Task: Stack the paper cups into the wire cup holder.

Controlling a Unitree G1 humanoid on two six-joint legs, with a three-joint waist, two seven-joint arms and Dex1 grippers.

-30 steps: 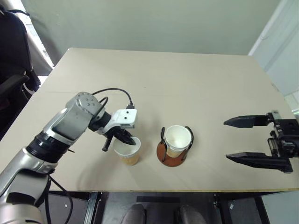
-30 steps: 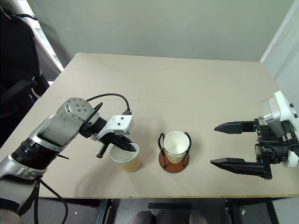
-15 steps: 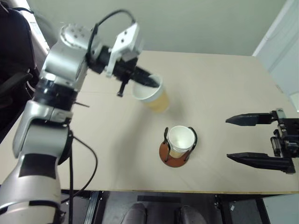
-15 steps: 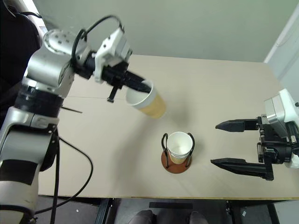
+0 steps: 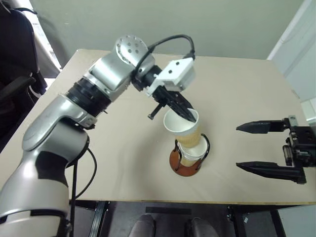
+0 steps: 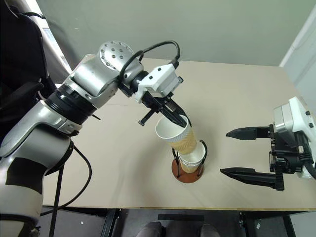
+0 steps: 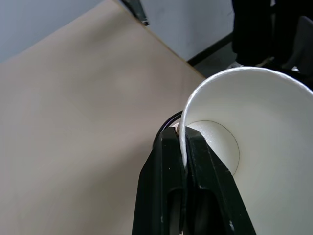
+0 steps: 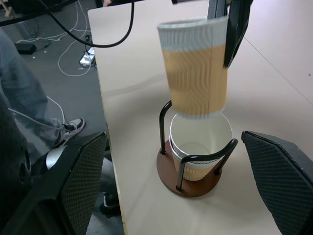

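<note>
I should release the tan paper cup from my left gripper inside the other paper cup (image 5: 192,145) that sits in the wire holder.
A tan paper cup (image 5: 183,127) hangs slightly tilted just above the wire cup holder (image 5: 177,166), its bottom at the rim of another paper cup (image 5: 194,153) that sits inside the black wire loops. My left gripper (image 5: 189,114) is shut on the raised cup's rim, one finger inside and one outside, which the left wrist view shows close up (image 7: 183,147). In the right wrist view the held cup (image 8: 195,68) hovers over the cup in the holder (image 8: 200,147). My right gripper (image 5: 238,146) stands open to the right of the holder, level with it, holding nothing.
The beige table (image 5: 232,89) is bare around the holder, which stands near its front edge. A black chair (image 5: 15,59) is off the table's left side. Beyond the table edge are a person's leg (image 8: 19,112), a shoe (image 8: 68,128) and cables on the floor (image 8: 63,44).
My left gripper lifted the cup off the table, carried it up and to the right, and now holds it over the holder. The right gripper stayed still and open.
</note>
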